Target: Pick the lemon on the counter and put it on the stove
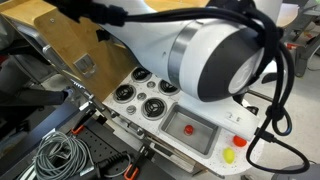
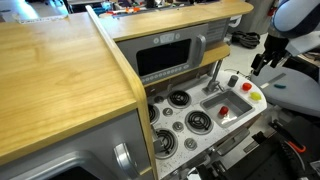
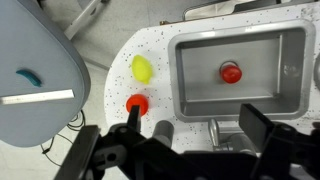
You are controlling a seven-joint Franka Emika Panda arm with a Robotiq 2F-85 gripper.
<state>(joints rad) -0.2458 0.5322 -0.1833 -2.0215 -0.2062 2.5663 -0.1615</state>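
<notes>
My gripper is to move next to the lemon beside the grey sink basin and then close its fingers across the lemon's middle (image 1: pixel 228 155) (image 3: pixel 141 69).
The lemon (image 3: pixel 142 69) is a small yellow fruit lying on the white speckled counter (image 3: pixel 118 45), left of the grey sink basin (image 3: pixel 190 85) in the wrist view. It also shows in both exterior views (image 1: pixel 229 156) (image 2: pixel 257 97) at the counter's end. The stove (image 1: pixel 147 92) (image 2: pixel 181 121) with black burners lies on the far side of the sink from the lemon. My gripper (image 3: pixel 192 125) (image 2: pixel 267 60) hangs above the counter, open and empty, its fingers apart over the sink's faucet edge, away from the lemon.
A small red round item (image 3: pixel 137 103) lies on the counter beside the lemon, another (image 3: pixel 231 72) in the sink. A grey faucet (image 3: pixel 214 130) stands at the sink's edge. A tan wooden shelf (image 2: pixel 50 80) flanks the unit. Cables (image 1: pixel 60 155) lie beside it.
</notes>
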